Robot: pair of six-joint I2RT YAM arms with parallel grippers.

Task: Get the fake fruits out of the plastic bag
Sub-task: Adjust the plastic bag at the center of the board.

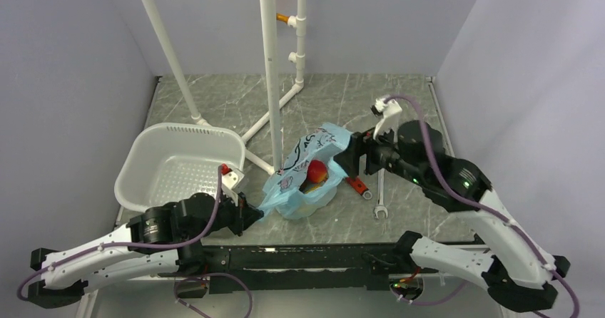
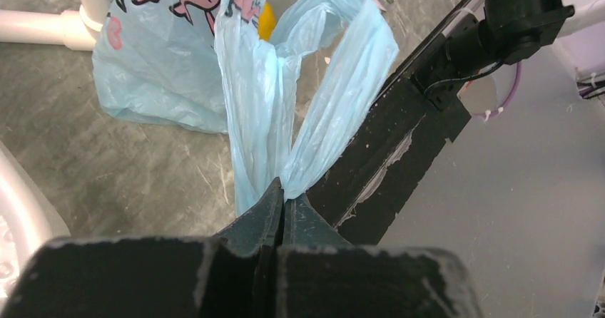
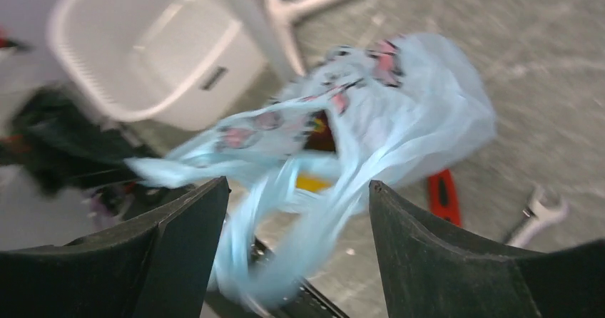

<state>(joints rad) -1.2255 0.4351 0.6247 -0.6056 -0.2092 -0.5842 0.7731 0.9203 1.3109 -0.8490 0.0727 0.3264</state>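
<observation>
The bag's loop lies loose between my open right fingers, so they should drop lower and pinch the bag's edge (image 1: 336, 180) beside the red-maroon fruit.
The light-blue plastic bag (image 1: 307, 168) lies mid-table with its mouth open. Inside it a red-maroon round fruit (image 1: 317, 170) rests above a yellow fruit (image 1: 312, 187). The small bright red fruit is hidden. My left gripper (image 1: 251, 214) is shut on a stretched loop handle of the bag; the left wrist view shows its jaws (image 2: 284, 193) pinching the blue film (image 2: 285, 97), with a bit of yellow fruit (image 2: 266, 20) beyond. My right gripper (image 1: 347, 155) is at the bag's right edge. The blurred right wrist view shows it open (image 3: 298, 184), with a loop of the bag (image 3: 300, 218) between the fingers.
A white perforated basket (image 1: 143, 168) stands at the left. A white pipe frame (image 1: 271, 68) rises just behind the bag. A red-handled wrench (image 1: 357, 186) and a silver spanner (image 1: 380, 197) lie right of the bag. The black base rail (image 1: 307, 254) runs along the near edge.
</observation>
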